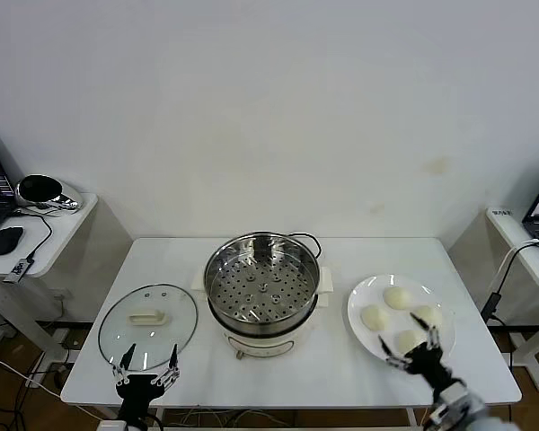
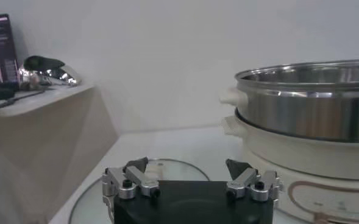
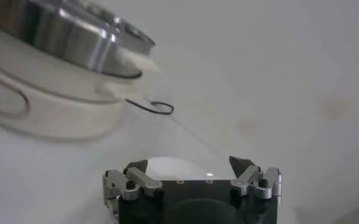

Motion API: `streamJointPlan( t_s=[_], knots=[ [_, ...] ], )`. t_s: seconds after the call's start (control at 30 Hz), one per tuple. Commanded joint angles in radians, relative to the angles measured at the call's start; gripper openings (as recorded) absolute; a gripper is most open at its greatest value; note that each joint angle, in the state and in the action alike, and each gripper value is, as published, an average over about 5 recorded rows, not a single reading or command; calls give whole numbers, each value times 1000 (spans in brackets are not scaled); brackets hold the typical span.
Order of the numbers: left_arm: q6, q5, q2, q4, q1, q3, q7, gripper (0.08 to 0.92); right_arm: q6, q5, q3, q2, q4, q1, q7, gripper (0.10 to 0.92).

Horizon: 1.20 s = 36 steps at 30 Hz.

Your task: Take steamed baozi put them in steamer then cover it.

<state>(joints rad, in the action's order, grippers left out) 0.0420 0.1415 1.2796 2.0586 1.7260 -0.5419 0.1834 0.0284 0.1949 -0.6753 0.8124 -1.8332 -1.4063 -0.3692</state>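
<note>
The back baozi (image 1: pixel 397 298), the one on the white plate farthest from the table's front edge, will be gripped on its sides by my right gripper.
The steamer (image 1: pixel 262 287) stands open at the table's middle, its perforated tray bare. Four cream-white baozi lie on a white plate (image 1: pixel 357 296) to its right: one at the back (image 1: pixel 397 296), one on the left (image 1: pixel 375 316), one on the right (image 1: pixel 430 313), one at the front (image 1: pixel 408 341). My right gripper (image 1: pixel 419 347) is open, low over the front baozi, and only the white plate's rim shows between the open jaws in the right wrist view (image 3: pixel 167 169). The glass cover (image 1: pixel 148 316) lies flat left of the steamer. My left gripper (image 1: pixel 146 364) is open and empty at the cover's front edge.
A side table (image 1: pixel 45 224) with a mouse and a shiny object stands at the far left, and another side table (image 1: pixel 521 242) at the far right. A black cable loop (image 3: pixel 158 108) lies behind the steamer. The table's front edge is close under both grippers.
</note>
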Motion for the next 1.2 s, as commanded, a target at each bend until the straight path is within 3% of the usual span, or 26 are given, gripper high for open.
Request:
streamJointPlan(
  t_s=[0.03, 0.27, 0.5, 0.87, 1.2],
  knots=[
    [29, -15, -8, 6, -3, -1, -2, 823, 97, 99, 134, -340, 137, 348, -256, 823],
    [66, -14, 1, 26, -10, -11, 19, 823, 61, 166, 548, -381, 323, 795, -551, 823],
    [87, -14, 3, 33, -16, -22, 31, 823, -30, 174, 970, -292, 548, 1159, -728, 823],
    [108, -9, 11, 30, -29, -50, 43, 823, -75, 195, 1152, -45, 803, 1293, -742, 823],
    [112, -7, 20, 33, -32, -66, 42, 823, -42, 218, 1197, 21, 897, 1288, -751, 823]
  ],
)
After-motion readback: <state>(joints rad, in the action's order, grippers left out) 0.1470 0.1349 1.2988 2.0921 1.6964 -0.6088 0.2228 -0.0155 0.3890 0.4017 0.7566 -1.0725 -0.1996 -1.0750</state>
